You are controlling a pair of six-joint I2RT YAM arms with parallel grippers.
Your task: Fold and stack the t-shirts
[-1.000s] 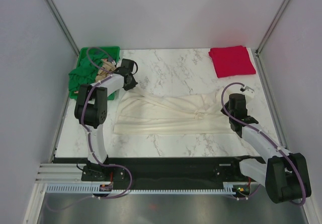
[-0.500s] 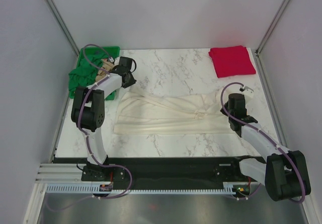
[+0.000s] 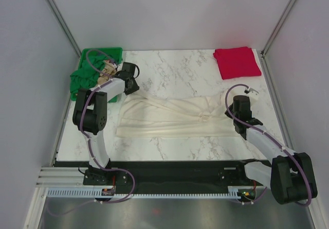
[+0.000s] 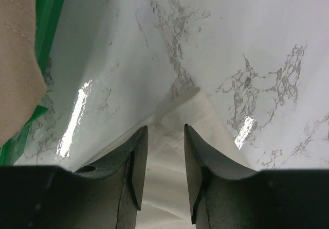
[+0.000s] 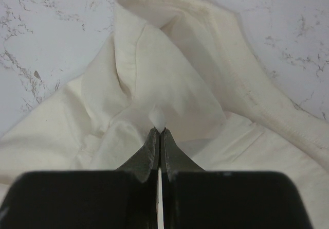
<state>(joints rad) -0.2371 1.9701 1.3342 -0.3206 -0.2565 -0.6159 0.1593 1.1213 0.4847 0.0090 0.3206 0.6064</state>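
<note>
The cream-white t-shirt is bunching up under my right gripper, so my left gripper needs to pinch the t-shirt's loose corner (image 4: 194,98), and then both grippers should lift and stretch it before folding.
The cream-white t-shirt (image 3: 175,117) lies stretched in loose folds across the middle of the table. My left gripper (image 3: 133,89) hovers at its far-left corner. In the left wrist view this gripper (image 4: 165,131) is open, and the shirt corner (image 4: 198,105) lies flat on the marble under the gap. My right gripper (image 3: 234,117) is at the shirt's right end. Seen from the right wrist, it (image 5: 159,131) is shut on a small pinch of the cream cloth (image 5: 169,59). A folded red t-shirt (image 3: 237,62) sits at the far right.
A green crate (image 3: 97,59) stands at the far left, holding tan cloth (image 3: 106,73) and dark green cloth (image 3: 81,81). Its wall (image 4: 49,13) and the tan cloth (image 4: 15,59) are close on the left gripper's left. Side walls border the table.
My left gripper has opened and let go of the cream shirt's corner, which now rests on the table. The right gripper has stayed shut in place.
</note>
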